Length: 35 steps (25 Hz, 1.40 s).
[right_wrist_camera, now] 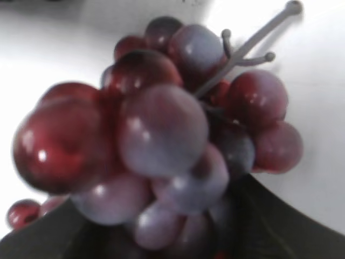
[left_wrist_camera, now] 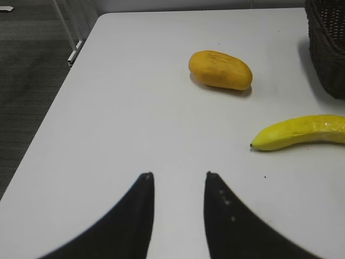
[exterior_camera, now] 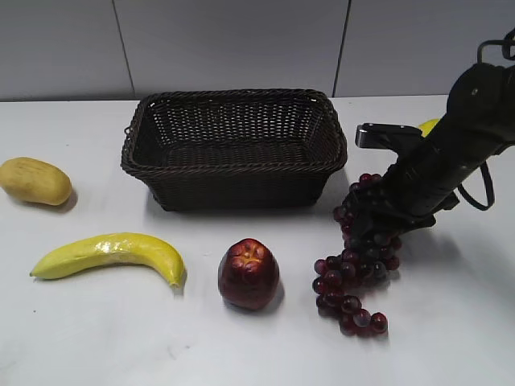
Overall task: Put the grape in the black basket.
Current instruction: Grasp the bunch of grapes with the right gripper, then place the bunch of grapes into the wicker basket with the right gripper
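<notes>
Next, my right gripper releases the grape on the black basket's bottom, straight [exterior_camera: 264,137] behind the apple.
The grape [exterior_camera: 354,281], a bunch of glossy dark red-purple berries, lies at the front right of the white table, right of the apple. My right gripper [exterior_camera: 367,222] has come down on the bunch's upper part. In the right wrist view the grape [right_wrist_camera: 161,129] fills the frame, and the dark jaws [right_wrist_camera: 167,226] close round it from both sides. The black basket [exterior_camera: 233,165], woven and empty, stands at the back middle, left of the right arm. Its corner shows in the left wrist view [left_wrist_camera: 326,43]. My left gripper [left_wrist_camera: 178,175] is open and empty above bare table at the left.
A dark red apple [exterior_camera: 249,273] sits in front of the basket. A yellow banana [exterior_camera: 113,251] [left_wrist_camera: 302,131] lies at the front left. A yellow-orange mango [exterior_camera: 34,180] [left_wrist_camera: 220,69] lies at the far left. A yellow thing [exterior_camera: 429,125] peeks out behind the right arm.
</notes>
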{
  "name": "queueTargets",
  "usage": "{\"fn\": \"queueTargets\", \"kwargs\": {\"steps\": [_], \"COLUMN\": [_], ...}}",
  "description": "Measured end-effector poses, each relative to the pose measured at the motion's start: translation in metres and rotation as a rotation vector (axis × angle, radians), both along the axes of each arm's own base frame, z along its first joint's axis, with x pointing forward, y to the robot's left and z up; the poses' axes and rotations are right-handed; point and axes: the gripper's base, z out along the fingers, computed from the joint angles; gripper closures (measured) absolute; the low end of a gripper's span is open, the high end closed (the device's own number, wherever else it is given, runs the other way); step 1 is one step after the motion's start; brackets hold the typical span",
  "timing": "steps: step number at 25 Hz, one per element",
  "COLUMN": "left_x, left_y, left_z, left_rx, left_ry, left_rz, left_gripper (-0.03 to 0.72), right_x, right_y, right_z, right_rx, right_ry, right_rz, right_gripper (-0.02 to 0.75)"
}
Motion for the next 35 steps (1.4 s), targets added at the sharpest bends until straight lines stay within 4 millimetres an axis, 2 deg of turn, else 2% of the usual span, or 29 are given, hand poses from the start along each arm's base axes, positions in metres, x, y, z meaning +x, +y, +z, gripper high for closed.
{"fn": "queueTargets", "kwargs": {"steps": [3,7,12,17,20,22,24,27,31,35], "left_x": [0.000,0.000,0.000,0.000,0.000,0.000,0.000,0.000,0.000,0.000], "left_y": [0.000,0.000,0.000,0.000,0.000,0.000,0.000,0.000,0.000,0.000], "left_z": [0.000,0.000,0.000,0.000,0.000,0.000,0.000,0.000,0.000,0.000], "left_rx": [0.000,0.000,0.000,0.000,0.000,0.000,0.000,0.000,0.000,0.000], "left_ry": [0.000,0.000,0.000,0.000,0.000,0.000,0.000,0.001,0.001,0.001], "left_rz": [0.000,0.000,0.000,0.000,0.000,0.000,0.000,0.000,0.000,0.000], "left_gripper": [0.452,0.452,0.452,0.452,0.452,0.452,0.452,0.452,0.452,0.452], "right_x": [-0.002,-0.007,-0.005,0.007,0.013,0.018,0.024,0.036,0.057,0.077], "right_y": [0.000,0.001,0.005,0.013,0.016,0.020,0.025,0.033,0.054,0.082], "right_z": [0.023,0.070,0.150,0.230,0.265,0.282,0.289,0.282,0.247,0.192], "right_rx": [0.014,0.051,0.120,0.222,0.257,0.278,0.303,0.317,0.293,0.248], "right_ry": [-0.045,-0.113,-0.280,-0.487,-0.606,-0.678,-0.729,-0.757,-0.719,-0.645], "right_rz": [0.016,0.051,0.088,0.098,0.098,0.092,0.078,0.060,0.090,0.153], "right_gripper": [0.354,0.356,0.356,0.363,0.366,0.366,0.366,0.367,0.368,0.368]}}
